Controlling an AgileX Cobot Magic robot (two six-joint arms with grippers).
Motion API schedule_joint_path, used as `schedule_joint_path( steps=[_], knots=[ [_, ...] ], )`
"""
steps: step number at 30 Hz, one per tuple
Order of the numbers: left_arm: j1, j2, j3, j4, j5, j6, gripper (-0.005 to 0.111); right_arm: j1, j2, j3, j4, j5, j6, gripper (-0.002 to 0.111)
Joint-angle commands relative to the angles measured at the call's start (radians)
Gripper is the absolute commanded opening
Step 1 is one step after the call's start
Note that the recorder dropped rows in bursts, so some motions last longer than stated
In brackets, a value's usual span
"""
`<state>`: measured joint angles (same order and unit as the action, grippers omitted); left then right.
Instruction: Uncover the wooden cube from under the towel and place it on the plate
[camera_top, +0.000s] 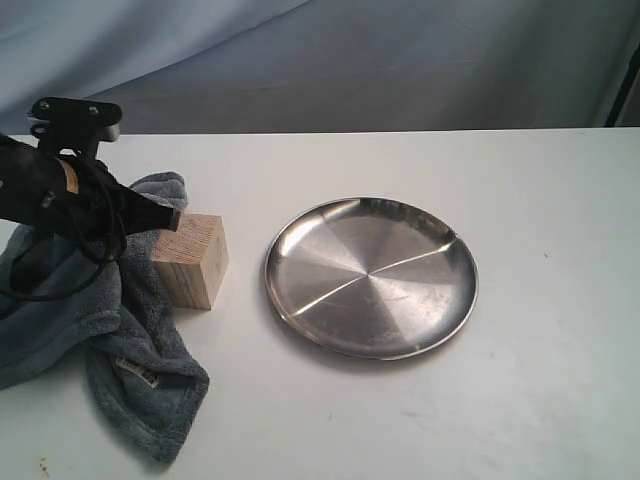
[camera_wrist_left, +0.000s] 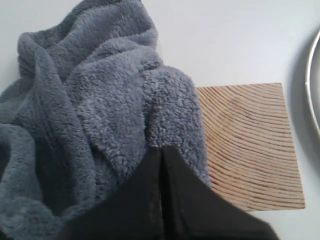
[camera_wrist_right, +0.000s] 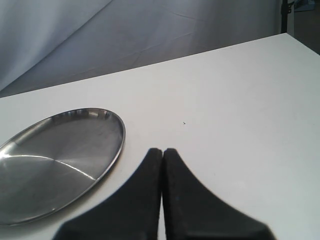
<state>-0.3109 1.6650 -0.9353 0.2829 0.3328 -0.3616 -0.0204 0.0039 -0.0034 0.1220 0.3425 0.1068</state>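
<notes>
The towel drapes over the wooden cube's edge, so my left gripper should regrasp the fold (camera_wrist_left: 167, 127) beside it and pull the towel clear before taking the cube.
The wooden cube (camera_top: 190, 262) stands partly covered by the towel on the white table, left of the steel plate (camera_top: 370, 275). The blue-grey towel (camera_top: 130, 330) lies bunched against the cube's left side and trails toward the front edge. My left gripper (camera_top: 175, 215) hovers at the cube's upper left corner, shut, with a fold of the towel (camera_wrist_left: 90, 100) pinched at its tips (camera_wrist_left: 161, 150). The left wrist view shows the cube's grained top (camera_wrist_left: 250, 145) bare beside that fold. My right gripper (camera_wrist_right: 162, 150) is shut and holds nothing, above bare table next to the plate (camera_wrist_right: 55, 160); the exterior view does not show it.
A grey cloth backdrop (camera_top: 400, 60) hangs behind the table's far edge. The plate's rim (camera_wrist_left: 315, 90) shows just beyond the cube in the left wrist view. White tabletop (camera_top: 540, 380) stretches to the right of the plate.
</notes>
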Motion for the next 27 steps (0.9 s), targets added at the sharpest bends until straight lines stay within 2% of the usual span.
schedule_joint_path(
  steps=[1,4,6,13,15,21,27],
  knots=[
    [0.005,-0.022,-0.001,0.007,0.003,-0.011,0.000,-0.003,-0.004,0.003,-0.013,-0.002,-0.001,0.000],
    [0.005,-0.021,-0.001,-0.033,0.000,-0.007,0.003,-0.003,-0.004,0.003,-0.013,-0.002,-0.001,0.000],
    [0.005,-0.019,-0.001,-0.045,0.000,-0.004,0.009,-0.003,-0.004,0.003,-0.013,-0.002,-0.001,0.000],
    [0.005,0.002,-0.001,-0.045,0.000,0.012,0.048,-0.003,-0.004,0.003,-0.013,-0.002,-0.001,0.000],
    [0.005,0.023,-0.001,-0.045,0.000,0.024,0.055,-0.003,-0.004,0.003,-0.013,-0.002,-0.001,0.000],
    [0.005,0.065,-0.001,-0.045,-0.020,0.024,0.049,-0.003,-0.004,0.003,-0.013,-0.002,-0.001,0.000],
    [0.005,0.065,-0.001,-0.045,-0.022,0.024,0.018,-0.003,-0.004,0.003,-0.013,-0.002,-0.001,0.000]
  ],
)
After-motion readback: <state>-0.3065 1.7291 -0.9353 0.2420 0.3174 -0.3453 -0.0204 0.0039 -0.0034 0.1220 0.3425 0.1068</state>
